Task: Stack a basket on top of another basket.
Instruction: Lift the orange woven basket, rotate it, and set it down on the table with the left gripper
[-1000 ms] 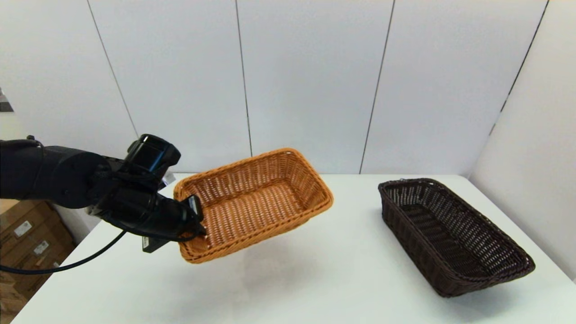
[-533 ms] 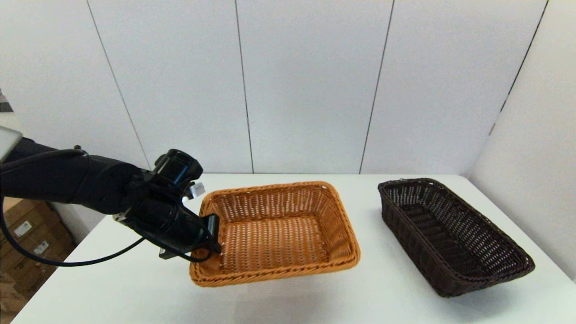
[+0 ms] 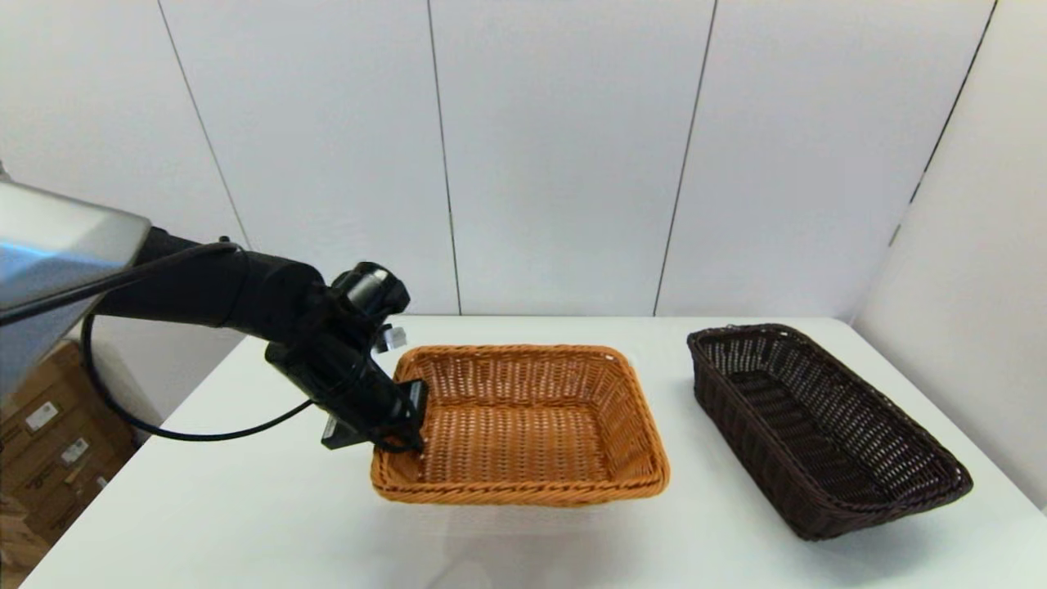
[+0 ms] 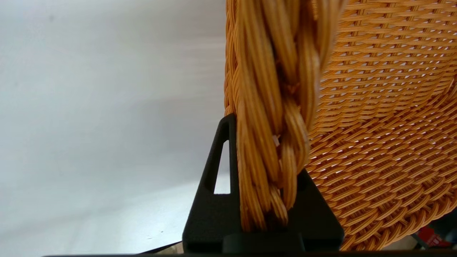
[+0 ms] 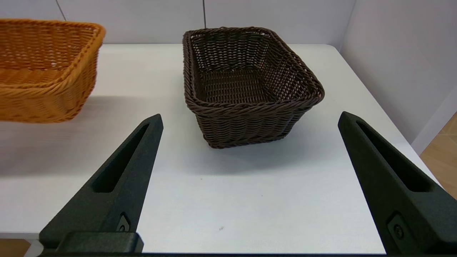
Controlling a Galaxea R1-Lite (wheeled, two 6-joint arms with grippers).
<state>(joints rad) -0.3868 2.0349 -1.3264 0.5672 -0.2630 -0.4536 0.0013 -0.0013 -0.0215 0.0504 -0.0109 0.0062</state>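
Note:
My left gripper needs to set the orange-tan wicker basket down on the white table [image 3: 554, 438] next to the dark brown wicker basket.
My left gripper [image 3: 413, 417] is shut on the braided rim at the left short end of the orange-tan wicker basket [image 3: 523, 425]. The basket hangs nearly level just above the table's middle, with a shadow under it. In the left wrist view the rim [image 4: 271, 107] sits pinched between the gripper's two black fingers. The dark brown wicker basket [image 3: 818, 425] rests on the table at the right, apart from the orange one. My right gripper [image 5: 250, 117] is open at the near table edge, facing the dark brown basket [image 5: 242, 82], with the orange basket [image 5: 43, 71] off to one side.
The white table [image 3: 245, 507] ends close to the dark basket's right side, next to a wall panel [image 3: 965, 245]. Cardboard boxes [image 3: 49, 442] stand on the floor beyond the table's left edge. A white wall runs along the back.
My left arm has carried the orange basket to the right and lower. The basket has levelled out from a steep tilt. The dark brown basket has not moved.

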